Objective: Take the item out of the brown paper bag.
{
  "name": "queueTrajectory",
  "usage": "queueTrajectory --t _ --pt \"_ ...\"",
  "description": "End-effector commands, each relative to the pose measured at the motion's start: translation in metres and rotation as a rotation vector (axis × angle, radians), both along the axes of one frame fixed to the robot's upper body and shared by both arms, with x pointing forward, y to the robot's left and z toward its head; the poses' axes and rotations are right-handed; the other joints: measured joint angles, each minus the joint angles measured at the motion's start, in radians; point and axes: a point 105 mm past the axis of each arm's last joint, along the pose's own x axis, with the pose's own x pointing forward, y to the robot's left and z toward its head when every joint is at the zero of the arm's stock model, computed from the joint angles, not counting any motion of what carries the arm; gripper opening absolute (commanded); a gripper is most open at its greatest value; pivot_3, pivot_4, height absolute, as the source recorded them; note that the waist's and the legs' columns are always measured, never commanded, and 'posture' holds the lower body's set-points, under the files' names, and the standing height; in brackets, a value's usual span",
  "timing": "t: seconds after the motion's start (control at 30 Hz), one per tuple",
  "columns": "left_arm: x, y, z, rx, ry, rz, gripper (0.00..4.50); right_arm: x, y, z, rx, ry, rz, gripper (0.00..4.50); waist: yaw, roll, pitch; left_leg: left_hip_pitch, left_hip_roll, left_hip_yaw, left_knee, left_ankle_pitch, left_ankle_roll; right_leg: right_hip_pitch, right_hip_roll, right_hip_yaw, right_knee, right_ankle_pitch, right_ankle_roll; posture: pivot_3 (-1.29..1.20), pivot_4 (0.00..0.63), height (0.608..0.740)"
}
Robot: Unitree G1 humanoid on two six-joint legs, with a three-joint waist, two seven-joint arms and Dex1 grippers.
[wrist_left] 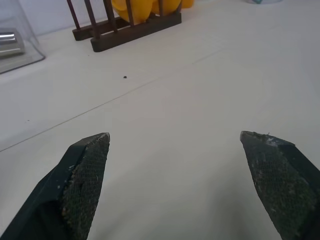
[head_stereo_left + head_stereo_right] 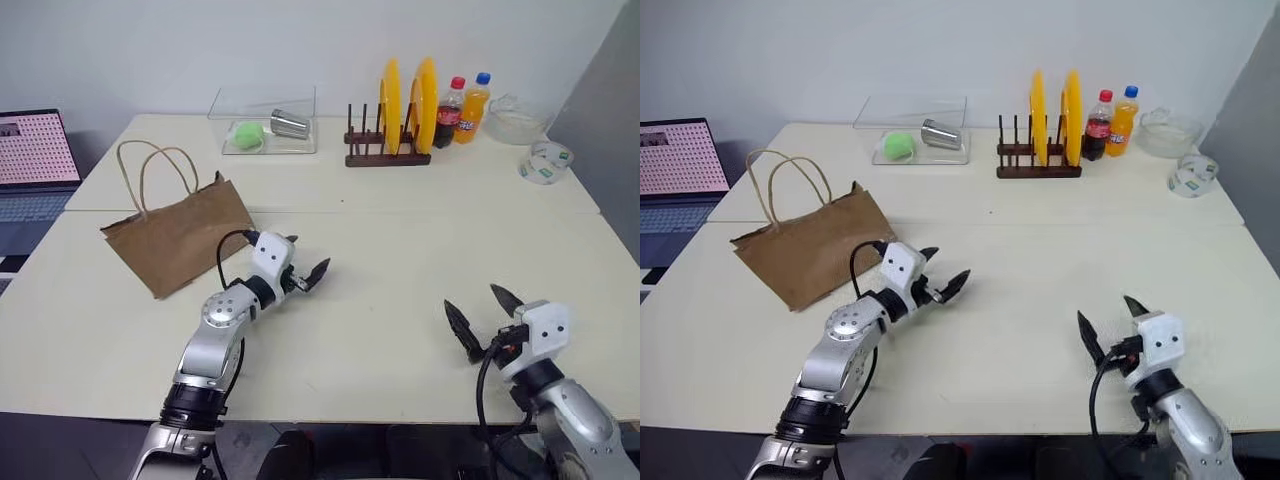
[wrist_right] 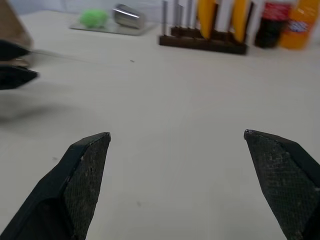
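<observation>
The brown paper bag's top edge [image 2: 134,218], beside the handle ends nearest the laptop, is the next place for my left gripper to go and close.
The brown paper bag [image 2: 185,238] lies flat and creased at the left of the table, its two tan loop handles [image 2: 150,175] pointing toward the far side. The item is hidden. My left gripper [image 2: 308,256] hovers open just right of the bag, aimed right across the bare tabletop, with nothing between its fingers [image 1: 85,175]. Near the table's front right edge my right gripper [image 2: 474,300] also stands open and empty. In the right wrist view its fingers [image 3: 82,175] face the table middle, and the left gripper's fingertips [image 3: 17,75] show beside the bag's corner [image 3: 11,25].
At the back stand a clear tray [image 2: 265,125] with a green ball and a metal cup, a wooden rack [image 2: 388,155] with yellow plates, cola [image 2: 450,112] and orange soda bottles, a glass bowl [image 2: 515,120] and a tape roll [image 2: 546,162]. A laptop [image 2: 35,160] sits far left.
</observation>
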Motion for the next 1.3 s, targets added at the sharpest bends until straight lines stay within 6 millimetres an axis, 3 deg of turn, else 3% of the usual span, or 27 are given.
queueTrajectory --t 0.03,0.2,0.33,0.47,0.6,0.73,0.8,0.9,1.1,1.3 --pt "-0.004 0.011 0.017 -0.012 -0.045 0.054 4.36 -0.006 0.028 0.034 -0.014 -0.067 0.213 4.50 0.001 0.000 0.000 0.000 0.000 0.000 0.000 0.000 0.000 0.000 0.000 0.000 0.000 0.000 0.000 0.00 0.150 0.740" --pt "-0.008 0.027 0.031 -0.053 -0.051 0.128 4.36 -0.010 0.042 0.049 -0.049 -0.039 0.376 4.50 0.006 -0.002 0.000 -0.001 0.000 -0.002 0.000 0.000 0.000 0.000 0.000 -0.002 0.000 0.000 0.000 0.00 0.150 0.740" --pt "-0.014 0.055 0.061 -0.093 -0.111 0.203 4.36 -0.014 0.052 0.055 -0.098 -0.011 0.504 4.50 0.006 -0.003 0.001 -0.002 -0.001 -0.001 0.000 0.000 0.000 -0.001 -0.001 -0.002 -0.001 0.000 0.000 0.00 0.150 0.740" --pt "-0.020 0.077 0.077 -0.101 -0.063 0.190 4.36 -0.005 0.052 0.059 -0.113 -0.008 0.534 4.50 0.003 -0.003 0.001 -0.002 0.000 -0.002 0.000 0.000 0.000 0.000 0.000 -0.002 -0.001 0.000 0.000 0.00 0.150 0.740" --pt "-0.023 0.114 0.095 -0.076 0.040 0.145 4.36 0.005 0.048 0.056 -0.130 0.002 0.548 4.50 0.003 -0.004 0.001 -0.002 0.001 -0.002 0.000 0.000 0.000 -0.001 0.001 -0.003 0.000 0.000 0.000 0.00 0.150 0.740" --pt "-0.023 0.167 0.118 0.077 0.087 0.185 4.36 0.010 0.053 0.055 -0.136 0.002 0.593 4.50 0.000 -0.004 0.002 -0.002 0.001 -0.001 -0.001 0.000 0.000 -0.002 0.001 -0.002 -0.001 0.000 0.000 0.00 0.150 0.740" --pt "-0.023 0.185 0.126 0.102 0.126 0.193 4.36 0.011 0.057 0.055 -0.138 -0.002 0.613 4.50 -0.002 -0.003 0.002 -0.002 0.001 -0.001 -0.001 0.000 0.000 -0.003 0.002 -0.002 -0.001 0.000 -0.001 0.00 0.150 0.740" --pt "-0.019 0.205 0.132 0.148 0.165 0.206 4.36 0.012 0.062 0.056 -0.156 -0.012 0.648 4.50 -0.006 -0.003 0.002 -0.002 0.001 -0.001 -0.001 0.000 0.000 -0.002 0.002 -0.003 -0.001 0.000 -0.001 0.00 0.150 0.740" --pt "-0.005 0.221 0.146 0.187 0.210 0.163 4.36 0.011 0.076 0.059 -0.207 -0.031 0.718 4.50 -0.006 -0.004 0.003 -0.003 0.001 -0.003 0.000 0.000 0.000 -0.003 0.002 -0.005 0.000 0.000 -0.001 0.00 0.150 0.740" --pt "0.004 0.237 0.131 0.287 0.338 0.138 4.36 0.009 0.084 0.062 -0.251 -0.033 0.747 4.50 -0.024 -0.004 0.003 -0.004 0.001 -0.003 0.000 0.000 0.000 -0.004 0.002 -0.005 0.000 0.000 -0.001 0.00 0.150 0.740"
